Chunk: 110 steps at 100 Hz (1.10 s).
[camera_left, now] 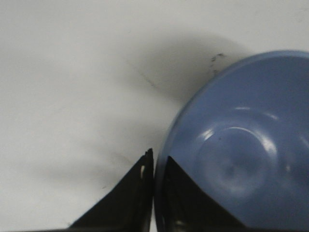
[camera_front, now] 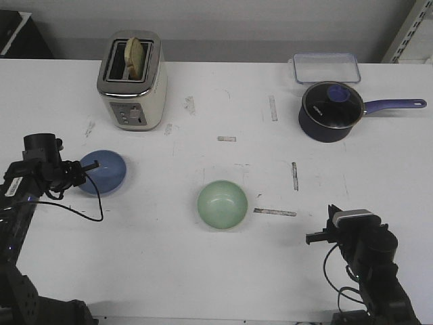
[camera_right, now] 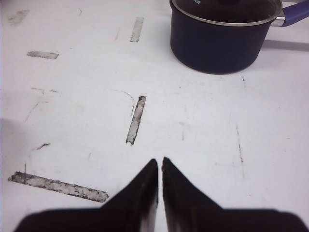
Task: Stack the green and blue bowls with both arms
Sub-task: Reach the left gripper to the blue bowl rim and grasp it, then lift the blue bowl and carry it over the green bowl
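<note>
The left gripper I control will release the blue bowl inside the green bowl [camera_front: 222, 202] mid-table.
The periwinkle blue bowl [camera_front: 105, 171] sits at the left of the table. My left gripper [camera_front: 86, 167] is shut on its left rim. In the left wrist view one finger is inside the blue bowl [camera_left: 241, 150] and the other is outside the rim, with my left gripper [camera_left: 158, 162] pinching the wall. The pale mint green bowl [camera_front: 222, 204] sits upright in the middle of the table, apart from both arms. My right gripper [camera_front: 316, 237] is shut and empty near the front right, to the right of the green bowl. It shows over bare table in the right wrist view [camera_right: 160, 163].
A cream toaster [camera_front: 132, 80] with toast stands at the back left. A dark navy saucepan [camera_front: 331, 112] with glass lid and blue handle stands at the back right, also in the right wrist view [camera_right: 222, 34]. A clear lidded container [camera_front: 325, 66] lies behind it. Tape marks [camera_front: 275, 212] dot the table.
</note>
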{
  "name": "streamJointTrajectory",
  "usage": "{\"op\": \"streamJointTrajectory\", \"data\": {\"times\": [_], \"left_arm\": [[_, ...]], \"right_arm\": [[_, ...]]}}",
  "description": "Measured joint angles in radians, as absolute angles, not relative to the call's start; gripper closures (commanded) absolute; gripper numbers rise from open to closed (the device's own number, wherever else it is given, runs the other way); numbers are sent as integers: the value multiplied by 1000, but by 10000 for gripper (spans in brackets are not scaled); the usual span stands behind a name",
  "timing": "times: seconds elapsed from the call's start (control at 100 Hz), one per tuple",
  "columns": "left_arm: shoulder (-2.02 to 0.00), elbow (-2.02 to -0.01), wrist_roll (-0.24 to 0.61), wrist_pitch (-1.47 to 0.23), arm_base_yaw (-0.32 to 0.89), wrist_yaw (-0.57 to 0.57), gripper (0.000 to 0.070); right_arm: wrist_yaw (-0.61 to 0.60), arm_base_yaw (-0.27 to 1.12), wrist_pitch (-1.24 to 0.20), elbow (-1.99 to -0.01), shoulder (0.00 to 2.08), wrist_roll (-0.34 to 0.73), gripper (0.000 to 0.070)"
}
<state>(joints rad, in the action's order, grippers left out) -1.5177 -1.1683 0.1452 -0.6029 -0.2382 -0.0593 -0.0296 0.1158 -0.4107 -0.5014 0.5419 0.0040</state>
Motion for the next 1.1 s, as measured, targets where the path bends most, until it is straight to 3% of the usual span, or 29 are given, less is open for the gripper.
{"op": "streamJointTrajectory", "data": {"times": [0.23, 0.38, 0.69, 0.79, 0.91, 1.1], "left_arm": [[-1384, -1269, 146, -618, -221, -228, 700], [-1259, -1277, 156, -630, -115, -321, 700], [-1223, -1277, 195, -632, 287, -319, 700], [-1274, -1277, 198, -627, 403, -265, 700], [-1353, -1277, 198, -597, 495, -200, 700], [-1480, -1277, 203, -528, 566, -189, 700]], "right_arm": [[-30, 116, -411, -501, 542, 4, 693], [-30, 116, -411, -501, 542, 4, 693], [-34, 116, -411, -501, 542, 4, 693], [-34, 116, -411, -501, 542, 4, 693], [-34, 116, -411, -501, 542, 4, 693], [-35, 116, -411, -501, 542, 4, 693]]}}
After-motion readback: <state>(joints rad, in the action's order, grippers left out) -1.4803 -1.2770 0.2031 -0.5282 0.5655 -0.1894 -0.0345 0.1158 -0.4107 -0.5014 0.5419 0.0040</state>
